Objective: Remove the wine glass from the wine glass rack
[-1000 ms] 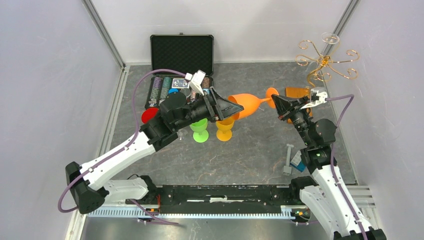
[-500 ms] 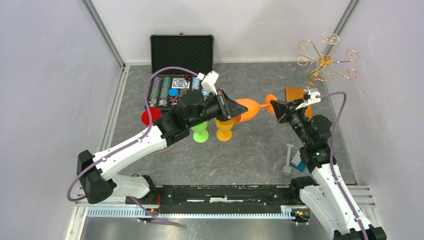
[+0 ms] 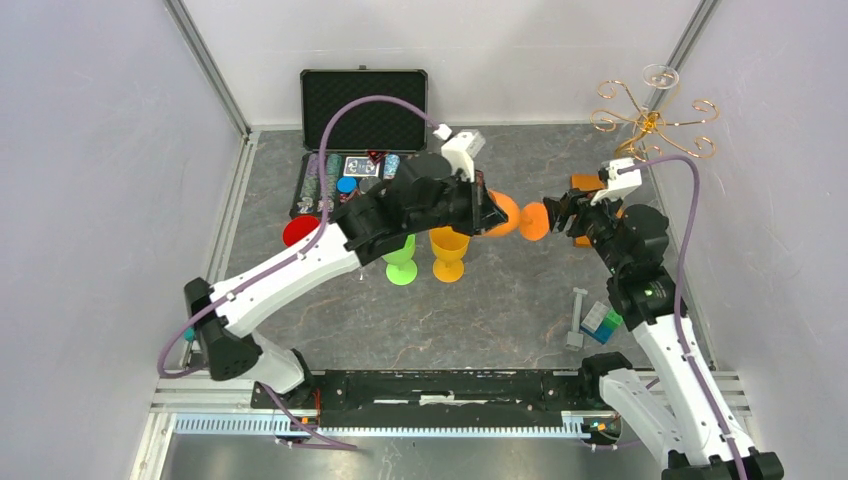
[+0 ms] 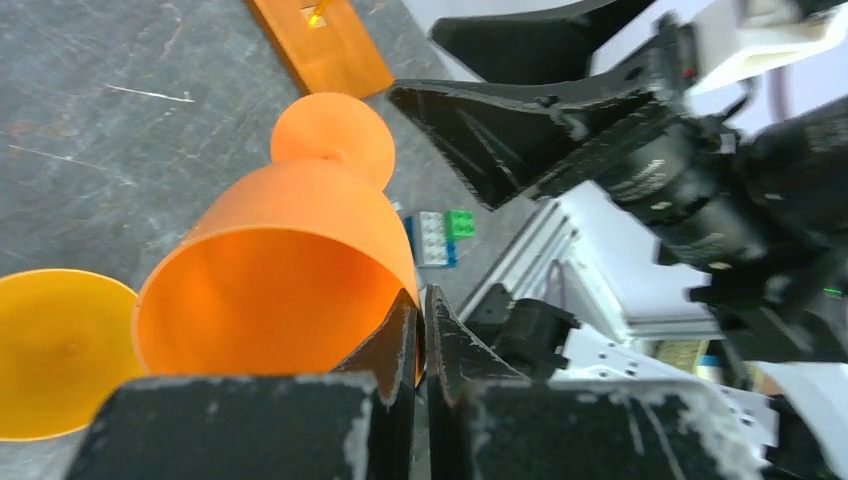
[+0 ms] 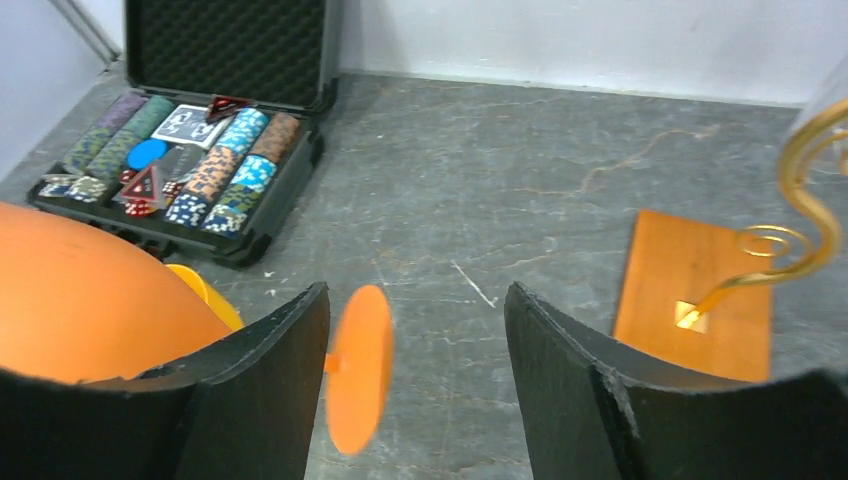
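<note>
The robot's left gripper needs to release the orange wine glass on the table [image 3: 485, 273] beside the yellow cup, toward the grey tool.
The orange wine glass [image 3: 505, 213] hangs on its side above the table, clear of the wine glass rack [image 3: 650, 122], whose gold wire arms rise from a wooden base [image 5: 695, 290] at the back right. My left gripper [image 4: 420, 300] is shut on the rim of the glass's bowl [image 4: 270, 310]. My right gripper [image 5: 415, 300] stands open around the glass's round foot [image 5: 358, 365], which floats close to its left finger without being pinched. In the top view the right gripper [image 3: 556, 213] faces the left gripper [image 3: 488, 214] across the glass.
An open black case [image 3: 362, 130] of poker chips lies at the back. A green cup [image 3: 400, 262], a yellow cup [image 3: 449, 252] and a red cup [image 3: 298, 232] sit under the left arm. A toy block [image 3: 600, 320] and a grey tool [image 3: 577, 318] lie by the right arm.
My left gripper has moved right and shut on the bowl's rim. My right gripper, which was shut on the glass's foot end, has opened. The glass has shifted right.
</note>
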You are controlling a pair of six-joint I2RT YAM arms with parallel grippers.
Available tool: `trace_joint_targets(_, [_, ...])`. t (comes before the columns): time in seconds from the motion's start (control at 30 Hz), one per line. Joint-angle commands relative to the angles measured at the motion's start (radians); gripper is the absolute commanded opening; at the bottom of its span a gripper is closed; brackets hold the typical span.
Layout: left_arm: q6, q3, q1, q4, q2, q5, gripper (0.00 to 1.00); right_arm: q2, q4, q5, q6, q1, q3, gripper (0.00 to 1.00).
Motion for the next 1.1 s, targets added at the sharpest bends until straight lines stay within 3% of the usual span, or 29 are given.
trace_joint_targets(0.0, [0.188, 0.188, -0.038, -0.284, 0.132, -0.102, 0.02, -0.027, -0.152, 0.146, -0.073, 0.003, 0.101, 0.74])
trace_joint_targets(0.13, [0.243, 0.385, -0.066, -0.492, 0.290, -0.181, 0.02, -0.070, -0.217, 0.202, -0.039, 0.004, 0.142, 0.78])
trace_joint_targets(0.37, [0.306, 0.672, -0.095, -0.704, 0.548, -0.222, 0.02, -0.145, -0.286, 0.307, 0.007, 0.003, 0.201, 0.78])
trace_joint_targets(0.67, [0.368, 0.815, -0.098, -0.794, 0.724, -0.316, 0.06, -0.164, -0.410, 0.303, -0.023, 0.005, 0.333, 0.81])
trace_joint_targets(0.87, [0.389, 0.815, -0.098, -0.795, 0.738, -0.310, 0.20, -0.175, -0.417, 0.294, 0.013, 0.003, 0.352, 0.81])
trace_joint_targets(1.07, [0.414, 0.869, -0.096, -0.760, 0.689, -0.287, 0.48, -0.138, -0.424, 0.267, 0.059, 0.003, 0.398, 0.81])
